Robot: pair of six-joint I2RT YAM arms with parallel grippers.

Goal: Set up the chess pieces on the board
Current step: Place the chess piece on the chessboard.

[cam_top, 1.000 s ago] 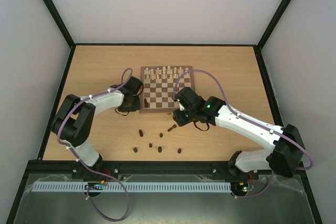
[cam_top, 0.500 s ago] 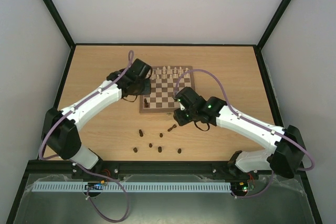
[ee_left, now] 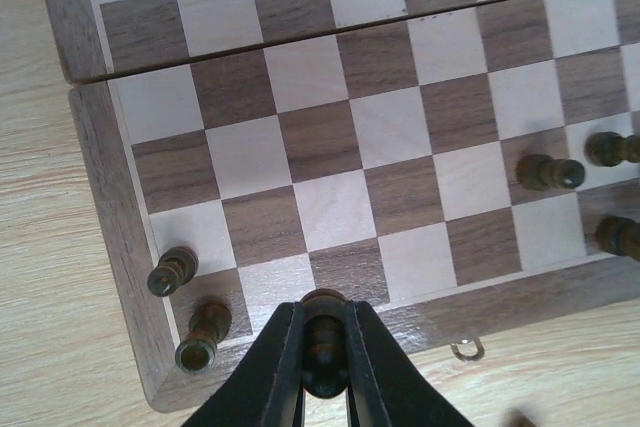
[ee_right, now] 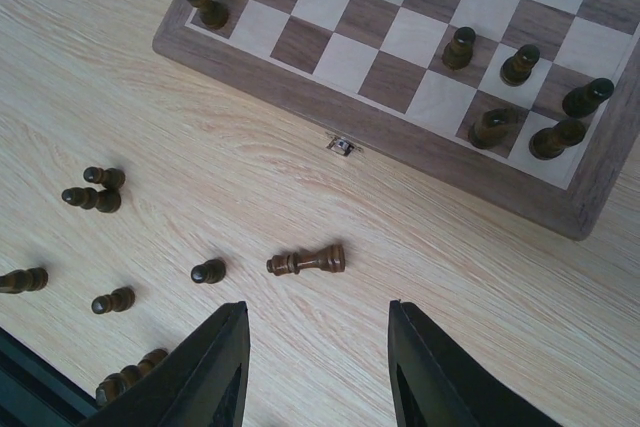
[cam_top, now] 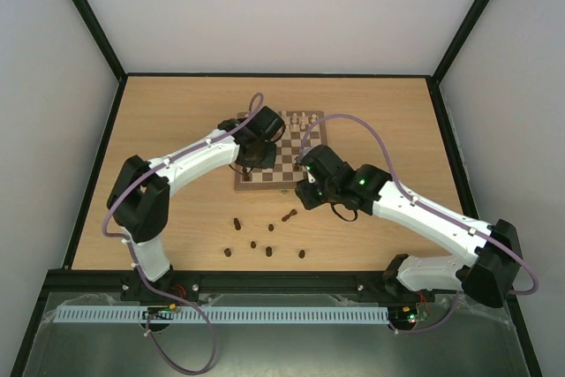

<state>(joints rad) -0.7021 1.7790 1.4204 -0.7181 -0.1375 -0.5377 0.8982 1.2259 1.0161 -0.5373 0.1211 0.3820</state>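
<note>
Next, my left gripper lets go of the dark brown chess piece, to stand on the dark square point(cam_top: 255, 169) point(ee_left: 264, 228) beside the farther corner piece.
The board point(cam_top: 284, 168) lies mid-table. My left gripper point(cam_top: 255, 160) is shut on a dark brown chess piece point(ee_left: 324, 339) and holds it over the board's near edge, left of the clasp point(ee_left: 466, 350). Two dark pieces point(ee_left: 174, 270) stand in the near left corner, and three more point(ee_left: 548, 171) stand to the right. My right gripper point(ee_right: 318, 315) is open and empty, above a dark piece lying on its side point(ee_right: 307, 261) on the table. Several dark pieces point(ee_right: 521, 64) stand in the board's near right corner.
Several loose dark pieces point(cam_top: 254, 244) lie scattered on the table in front of the board; they also show in the right wrist view point(ee_right: 92, 197). Cream-white pieces point(cam_top: 302, 117) stand along the board's far rows. Black frame rails edge the table.
My left arm has swung right from beside the board's left edge to over its near left part, with the piece in its jaws. My right arm has barely moved.
</note>
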